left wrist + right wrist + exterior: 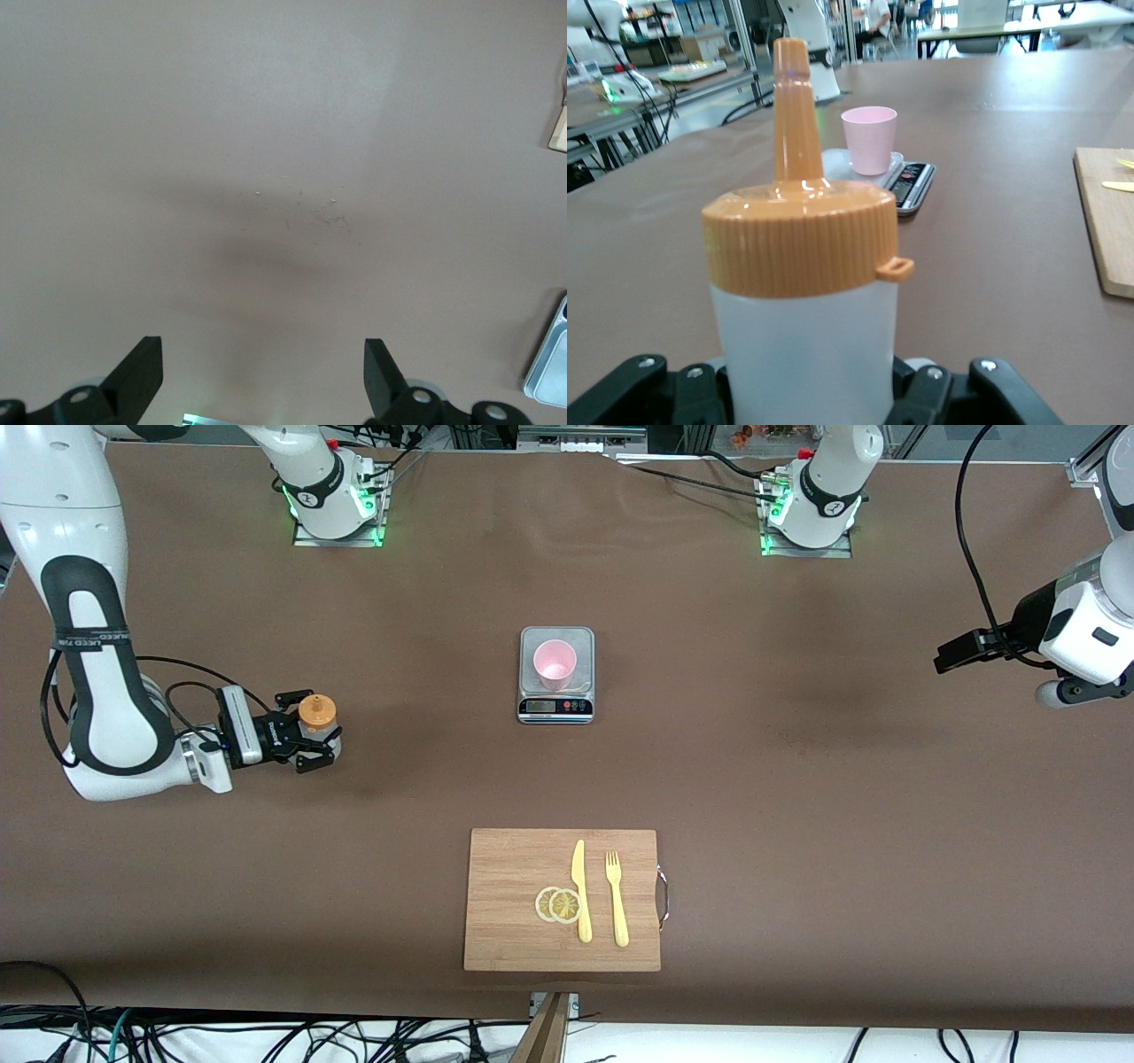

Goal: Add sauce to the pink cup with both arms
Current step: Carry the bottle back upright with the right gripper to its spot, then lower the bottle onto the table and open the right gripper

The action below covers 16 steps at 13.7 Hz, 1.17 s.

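Observation:
My right gripper sets the sauce bottle on the bare brown table level with the scale's display (339,708) next.
The sauce bottle (316,711), whitish with an orange nozzle cap, is held above the table at the right arm's end. My right gripper (310,732) is shut on its body. In the right wrist view the bottle (804,266) fills the middle, with black fingers (671,391) pressed against both sides. The pink cup (555,664) stands on a steel scale (555,708) at the table's middle, and it shows past the nozzle as the cup (869,139). My left gripper (950,657) waits open over bare table at the left arm's end, with nothing between its fingers (144,365).
A wooden cutting board (509,895) lies nearer the front camera than the scale, carrying two lemon slices (558,904), a yellow knife (580,890) and a yellow fork (616,899). The left wrist view catches the scale's corner (551,372).

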Available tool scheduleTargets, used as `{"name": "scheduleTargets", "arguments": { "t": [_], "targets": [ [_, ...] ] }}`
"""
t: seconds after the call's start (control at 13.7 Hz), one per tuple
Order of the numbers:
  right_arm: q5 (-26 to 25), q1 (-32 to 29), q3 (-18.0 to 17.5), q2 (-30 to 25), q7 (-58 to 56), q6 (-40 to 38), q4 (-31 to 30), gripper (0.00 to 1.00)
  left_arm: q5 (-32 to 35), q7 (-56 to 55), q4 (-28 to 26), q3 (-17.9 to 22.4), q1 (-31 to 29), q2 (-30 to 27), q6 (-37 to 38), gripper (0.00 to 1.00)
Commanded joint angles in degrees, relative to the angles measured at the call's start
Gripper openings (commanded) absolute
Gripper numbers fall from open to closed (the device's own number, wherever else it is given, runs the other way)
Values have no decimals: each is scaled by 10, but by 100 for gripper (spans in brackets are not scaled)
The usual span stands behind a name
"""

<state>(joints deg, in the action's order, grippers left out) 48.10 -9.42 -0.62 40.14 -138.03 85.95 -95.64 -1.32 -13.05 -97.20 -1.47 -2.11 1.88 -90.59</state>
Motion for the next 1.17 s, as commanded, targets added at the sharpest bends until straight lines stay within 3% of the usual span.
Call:
{"name": "scheduleTargets", "arguments": {
  "t": [0.0, 0.15, 0.95, 1.02, 1.1],
  "targets": [
    [28, -34, -11, 11, -30, -34, -20, 0, -5, 3, -3, -14, -1, -4, -3, 100],
    [50, -48, -10, 27, -70, -44, -45, 0, -5, -4, -4, -16, -3, -3, -1, 100],
    [52, -89, -10, 45, -148, -66, -106, 0, -5, -3, -8, -15, -3, 1, -13, 100],
    [52, -89, -10, 45, -147, -66, -109, 14, -5, -3, -7, -15, -4, 0, -13, 100],
    [56, -89, -10, 48, -147, -66, -114, 17, -5, -3, -6, -15, -4, 0, -13, 100]
  ]
}}
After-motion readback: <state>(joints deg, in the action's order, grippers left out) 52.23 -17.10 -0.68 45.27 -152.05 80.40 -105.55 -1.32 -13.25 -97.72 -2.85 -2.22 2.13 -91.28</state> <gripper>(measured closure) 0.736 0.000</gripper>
